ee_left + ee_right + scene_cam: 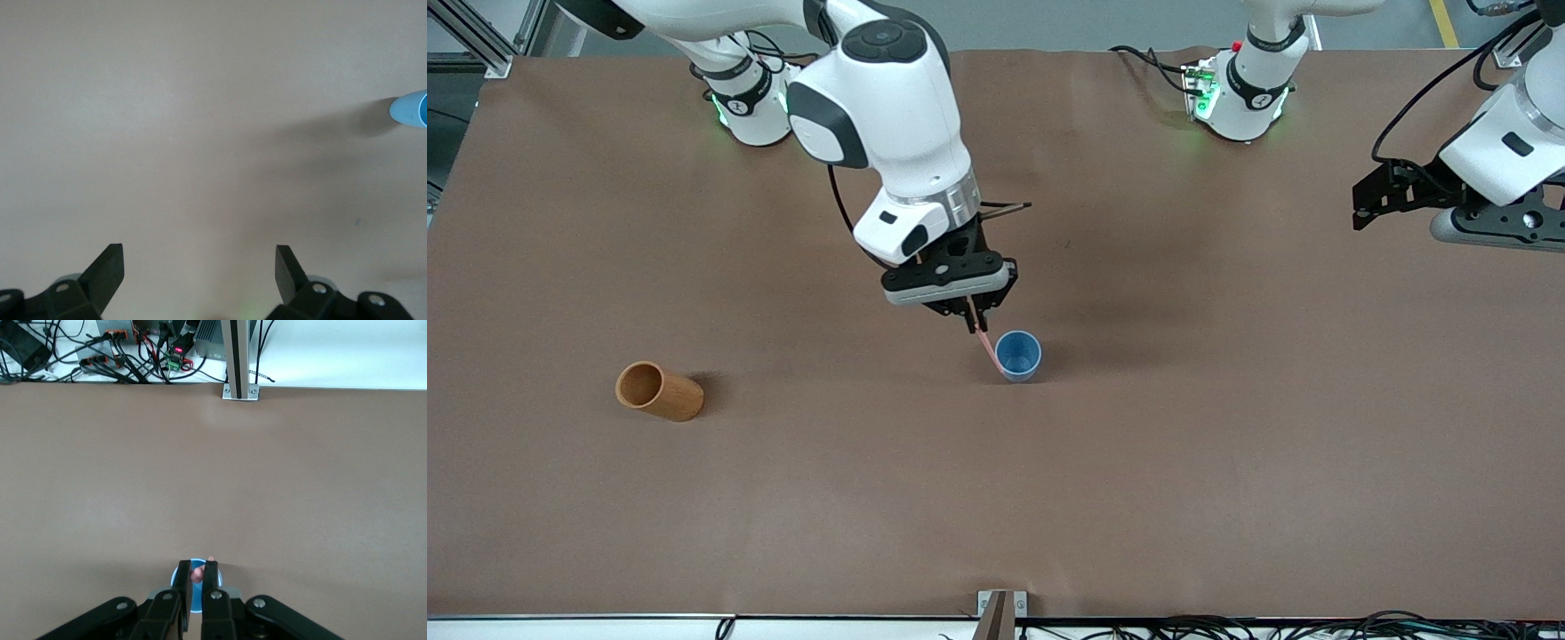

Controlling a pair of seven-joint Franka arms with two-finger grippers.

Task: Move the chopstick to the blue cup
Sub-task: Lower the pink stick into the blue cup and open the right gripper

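Next, my right gripper lets go of the chopstick inside the blue cup, leaning on the rim [1004, 370] [215, 566] facing the orange-brown cylinder cup. The chopstick now slants down to that cup's rim.
The blue cup [1018, 356] stands upright near the middle of the table. Just above it, my right gripper [974, 320] is shut on the pale-pink chopstick [985, 342], which slants down to the cup's rim on the side toward the right arm's end. I cannot tell whether its tip is inside the cup. In the right wrist view the chopstick [197, 573] sits pinched in the right gripper [198, 565], with the blue cup [176, 579] beneath. My left gripper [1360, 209] waits open and empty at the left arm's end. In its wrist view the left gripper [199, 250] is over bare table, with the blue cup [413, 110] at the frame's edge.
An orange-brown cylinder cup [658, 391] stands upright toward the right arm's end of the table. A metal bracket [1002, 609] stands at the table edge nearest the front camera, with cables [100, 353] past that edge.
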